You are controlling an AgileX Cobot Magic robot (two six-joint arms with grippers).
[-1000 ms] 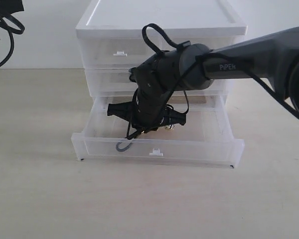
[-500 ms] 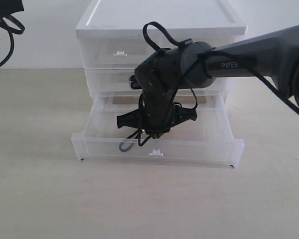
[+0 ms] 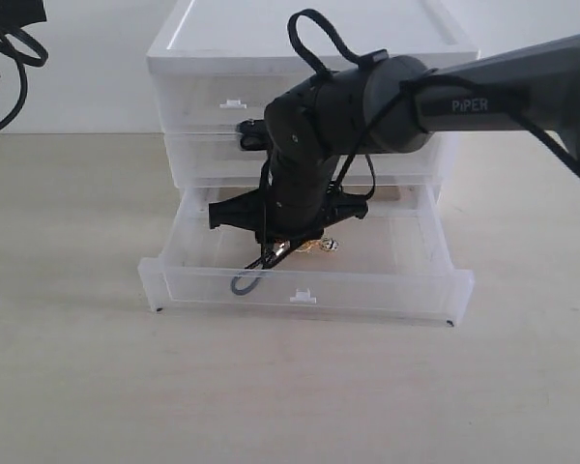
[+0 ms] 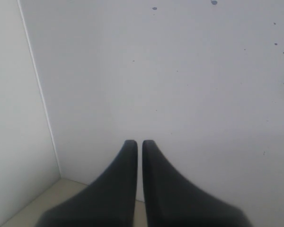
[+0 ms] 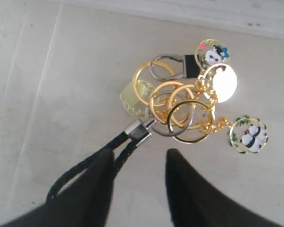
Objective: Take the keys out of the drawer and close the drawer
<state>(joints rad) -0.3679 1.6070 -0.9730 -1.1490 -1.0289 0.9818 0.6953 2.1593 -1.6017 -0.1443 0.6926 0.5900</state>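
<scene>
The dark strap lies under one finger of my right gripper, outside the gripper's opening, so next I move over and close on the cord (image 5: pixel 124 149) below the metal clasp.
The keys (image 5: pixel 180 111) are a bunch of gold rings with small round charms and a dark strap loop (image 5: pixel 85 170). They lie on the floor of the pulled-out lowest drawer (image 3: pixel 387 290). My right gripper (image 5: pixel 139 153) hangs open just above them. One of its fingers (image 5: pixel 99 179) overlaps the strap, and nothing is gripped. In the exterior view the right gripper (image 3: pixel 282 242) is down inside the drawer, with the keys (image 3: pixel 316 246) beside it and the strap loop (image 3: pixel 244 283) near the front wall. My left gripper (image 4: pixel 136 142) is shut and empty, facing a white wall.
The white three-drawer unit (image 3: pixel 309 39) stands behind, with its middle and top drawers closed. The open drawer's tab handle (image 3: pixel 303 296) faces front. Beige tabletop (image 3: pixel 271 396) surrounds the unit. Left-arm cables (image 3: pixel 5 43) show at the exterior view's upper left.
The right wrist has swung back to the left and risen slightly over the drawer. The gold rings now show beside the gripper. The strap loop has stayed in place.
</scene>
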